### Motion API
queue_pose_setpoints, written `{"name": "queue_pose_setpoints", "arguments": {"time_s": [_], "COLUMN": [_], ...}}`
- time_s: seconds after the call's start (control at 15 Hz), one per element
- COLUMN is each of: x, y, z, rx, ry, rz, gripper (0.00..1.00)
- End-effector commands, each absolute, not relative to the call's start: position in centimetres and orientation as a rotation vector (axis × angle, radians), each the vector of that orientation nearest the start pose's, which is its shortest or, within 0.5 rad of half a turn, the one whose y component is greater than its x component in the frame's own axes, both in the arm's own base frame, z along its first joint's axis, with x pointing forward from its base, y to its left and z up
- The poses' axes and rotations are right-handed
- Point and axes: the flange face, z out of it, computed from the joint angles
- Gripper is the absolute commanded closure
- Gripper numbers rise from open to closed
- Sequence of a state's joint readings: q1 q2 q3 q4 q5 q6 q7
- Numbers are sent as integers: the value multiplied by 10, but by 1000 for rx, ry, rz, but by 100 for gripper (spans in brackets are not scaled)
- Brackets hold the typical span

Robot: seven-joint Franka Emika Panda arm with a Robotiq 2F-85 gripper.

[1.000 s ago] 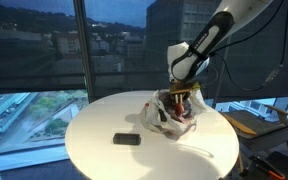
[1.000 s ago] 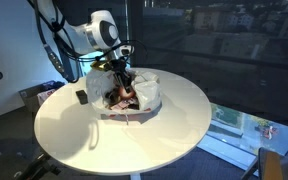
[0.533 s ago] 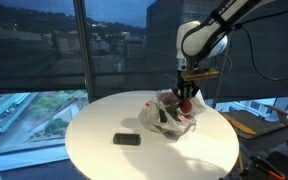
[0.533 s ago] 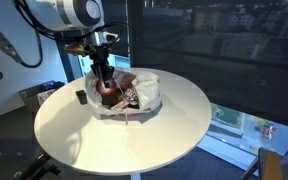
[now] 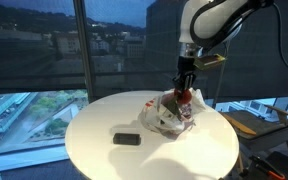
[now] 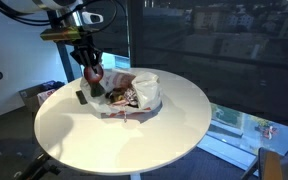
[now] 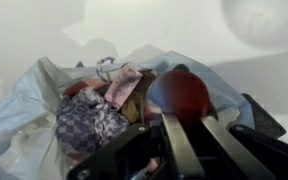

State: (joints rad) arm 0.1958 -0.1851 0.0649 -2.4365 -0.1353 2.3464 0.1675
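Observation:
Next, I release the dark red round object from my gripper on the table [image 5: 132, 128], between the flat black object and the white plastic bag. The red object now hangs just over the bag's rim.
My gripper [image 7: 189, 116] is shut on a dark red round object [image 7: 181, 90], which sits between the two fingers. In both exterior views the gripper [image 5: 184, 84] [image 6: 92, 68] hangs above an open white plastic bag [image 5: 166, 120] [image 6: 146, 88] on the round white table [image 5: 104, 158] [image 6: 134, 140]. The red object [image 5: 182, 97] [image 6: 96, 82] hangs just over the bag's rim. In the wrist view the bag [image 7: 24, 110] gapes below, showing a checked cloth [image 7: 84, 125] and a pinkish packet [image 7: 122, 85].
A flat black object [image 5: 127, 139] lies on the table apart from the bag, seen small beside it [image 6: 82, 97] in an exterior view. Large dark windows stand behind. A chair [image 5: 264, 118] is beyond the table edge.
The arm has straightened and risen from deep in the bag, lifting the red object up and out above it. The gripper has stayed shut throughout.

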Motion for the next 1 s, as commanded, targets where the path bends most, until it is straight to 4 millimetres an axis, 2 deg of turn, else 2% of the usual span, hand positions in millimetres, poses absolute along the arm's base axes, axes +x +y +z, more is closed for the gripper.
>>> {"name": "queue_pose_setpoints", "arguments": {"time_s": [0.0, 0.47, 0.53, 0.8, 0.93], "x": [472, 485, 494, 506, 509], "y": [126, 133, 162, 208, 241], "z": [402, 422, 416, 392, 375], "rx": [-3151, -2974, -2937, -2744, -2639], "ry": [-584, -1022, -1078, -1260, -1352], "rz": [-313, -674, -724, -848, -836], "gripper": [92, 92, 92, 94, 94]}}
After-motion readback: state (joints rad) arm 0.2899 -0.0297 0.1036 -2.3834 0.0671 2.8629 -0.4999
